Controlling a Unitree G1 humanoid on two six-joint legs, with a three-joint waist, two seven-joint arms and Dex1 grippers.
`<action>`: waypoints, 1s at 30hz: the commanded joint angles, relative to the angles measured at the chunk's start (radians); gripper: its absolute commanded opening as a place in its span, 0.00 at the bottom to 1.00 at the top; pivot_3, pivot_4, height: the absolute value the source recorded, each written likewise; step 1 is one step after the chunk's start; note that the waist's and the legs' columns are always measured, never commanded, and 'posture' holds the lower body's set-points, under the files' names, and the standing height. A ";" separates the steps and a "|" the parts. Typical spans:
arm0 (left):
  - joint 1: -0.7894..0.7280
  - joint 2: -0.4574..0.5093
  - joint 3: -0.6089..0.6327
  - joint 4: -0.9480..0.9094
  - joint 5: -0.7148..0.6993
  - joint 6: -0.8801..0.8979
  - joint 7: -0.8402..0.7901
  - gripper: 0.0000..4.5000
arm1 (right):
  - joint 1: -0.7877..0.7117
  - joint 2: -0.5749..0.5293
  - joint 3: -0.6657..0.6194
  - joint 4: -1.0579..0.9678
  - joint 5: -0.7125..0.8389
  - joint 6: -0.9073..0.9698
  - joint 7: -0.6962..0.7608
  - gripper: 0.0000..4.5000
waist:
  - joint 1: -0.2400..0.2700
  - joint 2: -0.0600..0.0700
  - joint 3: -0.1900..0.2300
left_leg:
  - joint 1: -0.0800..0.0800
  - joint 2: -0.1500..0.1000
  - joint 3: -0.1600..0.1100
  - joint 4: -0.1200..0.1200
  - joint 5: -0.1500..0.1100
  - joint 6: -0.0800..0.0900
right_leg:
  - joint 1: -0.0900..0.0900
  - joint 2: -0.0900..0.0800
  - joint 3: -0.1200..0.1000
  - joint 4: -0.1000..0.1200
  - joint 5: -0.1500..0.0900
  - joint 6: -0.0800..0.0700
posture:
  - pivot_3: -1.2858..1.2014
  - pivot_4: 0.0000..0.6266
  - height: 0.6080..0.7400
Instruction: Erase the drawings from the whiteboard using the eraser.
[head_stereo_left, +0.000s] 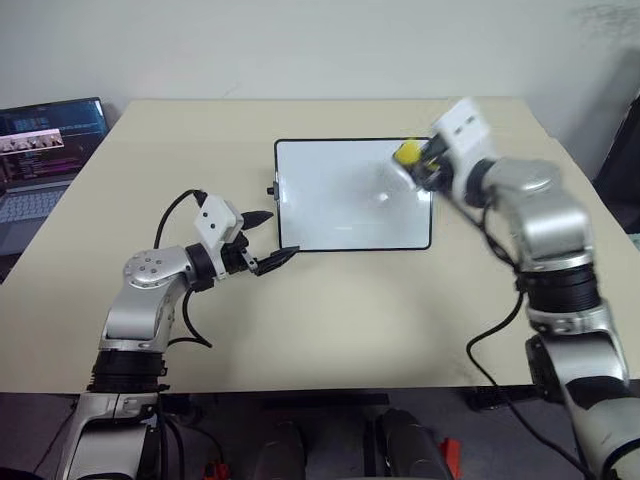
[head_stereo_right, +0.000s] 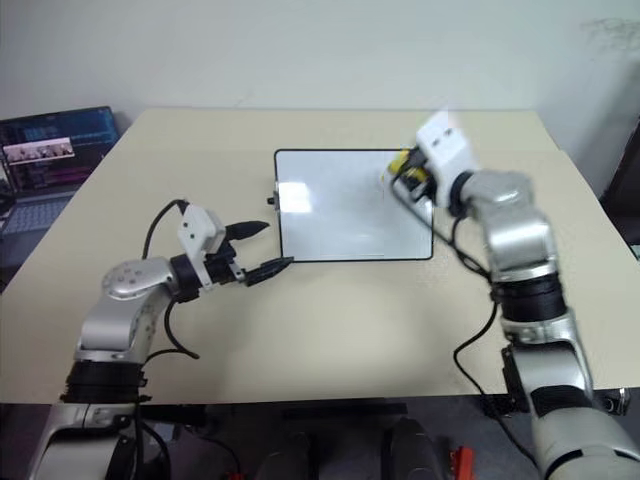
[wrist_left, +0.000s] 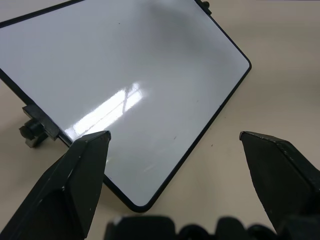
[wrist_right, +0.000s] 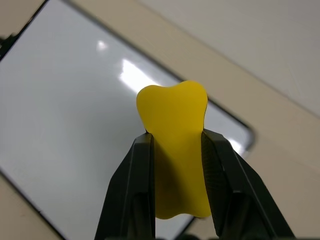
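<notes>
I will set the yellow eraser on the bare table off the whiteboard's near corner (head_stereo_left: 519, 272), on my right gripper's side.
The whiteboard (head_stereo_left: 340, 200) lies flat in the middle of the table, white and glossy inside a thin black frame. The drawings are out of view; its surface looks plain white with glare. My right gripper (head_stereo_left: 415, 165) hovers above the board's far right corner, shut on the yellow eraser (head_stereo_left: 407, 154). In the right wrist view the eraser (wrist_right: 175, 145) is squeezed between the two black fingers, with the board (wrist_right: 60, 125) beneath it. My left gripper (head_stereo_left: 282, 232) stands open just off the board's near left corner, nothing between its fingers (wrist_left: 80, 170).
The beige table (head_stereo_left: 330, 320) has bare room in front of the board and on both sides. An open laptop (head_stereo_left: 40, 150) sits at the far left edge. A small black knob (head_stereo_left: 271, 190) sticks out from the board's left side.
</notes>
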 joint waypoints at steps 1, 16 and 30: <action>-0.039 -0.005 -0.022 -0.049 -0.031 0.018 -0.036 1.00 | 0.019 -0.063 -0.107 -0.060 0.035 0.100 -0.031 0.21 | 0.001 0.000 0.000 | -0.001 0.000 0.000 0.000 0.000 0.000 | 0.000 0.000 0.000 -0.001 0.000 0.000 | 0.52 0.24 1.00; -0.190 -0.134 -0.218 0.048 -0.043 0.059 -0.240 1.00 | 0.403 -0.185 -0.278 -0.241 0.145 0.481 -0.103 0.21 | 0.015 0.001 0.000 | -0.004 0.000 0.001 0.000 -0.001 0.001 | 0.000 0.000 0.000 -0.007 0.000 0.001 | 0.52 0.24 1.00; -0.203 -0.177 -0.270 0.097 -0.018 0.051 -0.308 1.00 | 0.444 -0.193 -0.278 -0.198 0.208 0.500 -0.158 0.21 | 0.016 0.001 0.000 | -0.003 0.000 0.002 0.000 -0.001 0.001 | 0.000 0.000 0.001 -0.007 0.000 0.001 | 0.52 0.24 1.00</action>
